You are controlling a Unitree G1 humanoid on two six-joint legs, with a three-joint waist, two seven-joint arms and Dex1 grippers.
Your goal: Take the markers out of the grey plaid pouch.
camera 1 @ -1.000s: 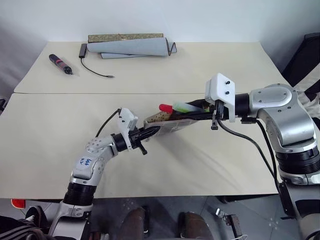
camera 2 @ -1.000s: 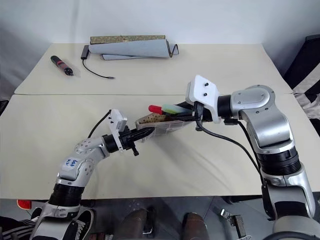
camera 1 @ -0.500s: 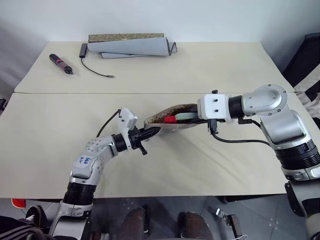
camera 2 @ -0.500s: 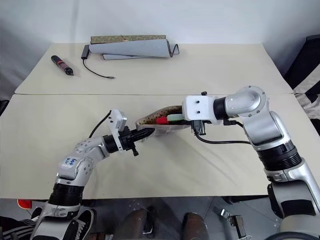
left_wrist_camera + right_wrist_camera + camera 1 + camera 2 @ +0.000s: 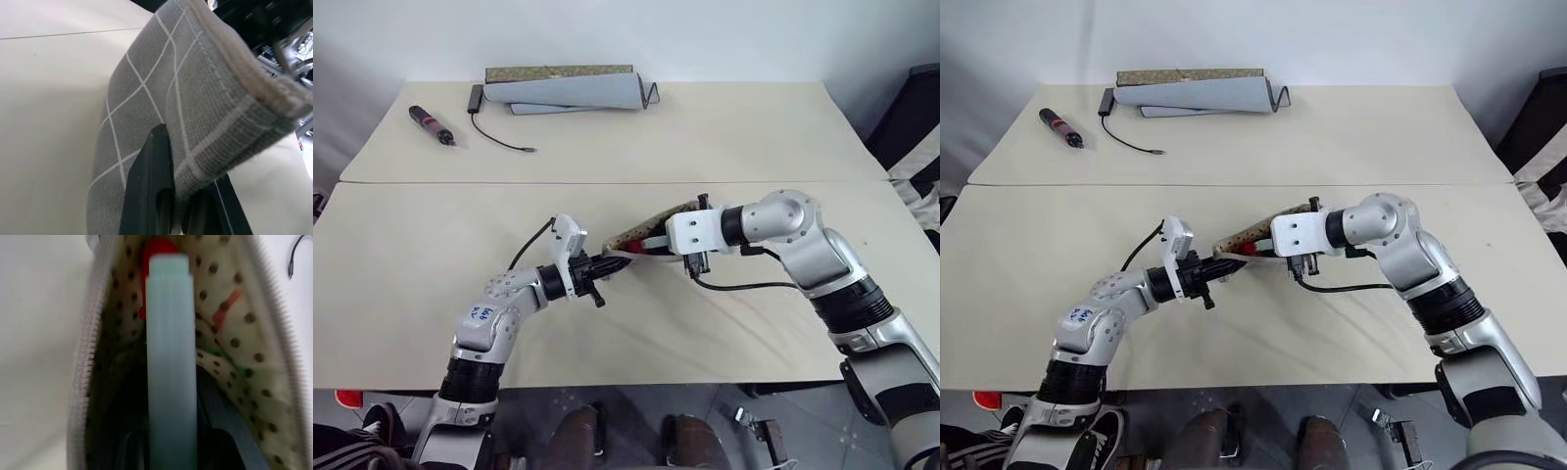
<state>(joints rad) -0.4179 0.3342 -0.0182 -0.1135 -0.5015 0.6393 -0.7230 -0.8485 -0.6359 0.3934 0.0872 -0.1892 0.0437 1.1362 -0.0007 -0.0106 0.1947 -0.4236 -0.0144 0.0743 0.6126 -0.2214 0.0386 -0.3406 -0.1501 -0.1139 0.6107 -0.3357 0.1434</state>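
Observation:
I should open my right gripper and grip nearer the pale green marker's far end (image 5: 168, 268) before drawing it out, because the marker sticks far past my right fingers.
The grey plaid pouch (image 5: 641, 227) hangs over the middle of the table, its spotted lining showing at the open zip. My left gripper (image 5: 605, 262) is shut on the pouch's left end; the left wrist view has the plaid fabric (image 5: 161, 93) pinched between the black fingers (image 5: 149, 181). My right gripper (image 5: 171, 450) reaches into the pouch's mouth from the right and is shut on the markers. The pale green marker (image 5: 168, 357) runs straight out from between its fingers, with a red marker end (image 5: 157, 249) beyond it. That red end (image 5: 1250, 249) is inside the pouch's mouth.
A rolled grey mat (image 5: 573, 91) lies at the table's far edge. A black-and-red pen tool (image 5: 433, 125) and a thin black cable (image 5: 499, 137) lie at the far left. A dark chair (image 5: 915, 117) stands off the right side.
My right gripper has sunk, rolled and moved left, carrying the markers from above the pouch down into its open mouth. The left gripper has held the pouch in place.

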